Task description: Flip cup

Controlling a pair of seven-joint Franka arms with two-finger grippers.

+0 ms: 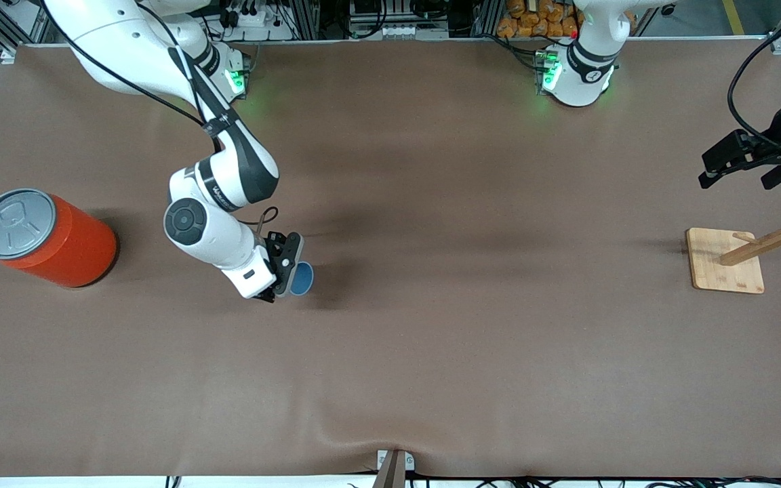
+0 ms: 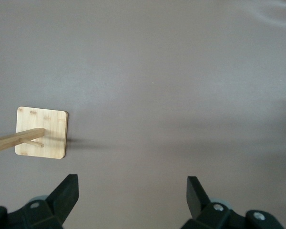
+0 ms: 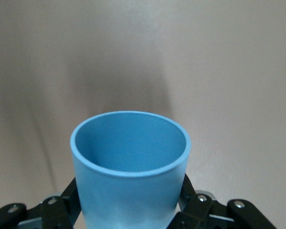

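Observation:
The robot's right gripper needs to set down and release the light-blue cup on the table midway (image 1: 382,272) between the orange can and wooden stand.
The light-blue cup (image 1: 302,278) is held by my right gripper (image 1: 287,274) over the brown table, toward the right arm's end. In the right wrist view the cup (image 3: 129,171) fills the lower middle, its open mouth showing the darker blue inside, with a finger pressed on each side of its wall. My left gripper (image 1: 736,161) is open and empty, up over the left arm's end of the table, above the wooden stand; its two dark fingers (image 2: 66,191) stand wide apart over bare table.
A large orange can with a grey lid (image 1: 45,237) stands at the right arm's end of the table. A wooden stand with pegs on a square base (image 1: 726,261) sits at the left arm's end, also seen in the left wrist view (image 2: 42,132).

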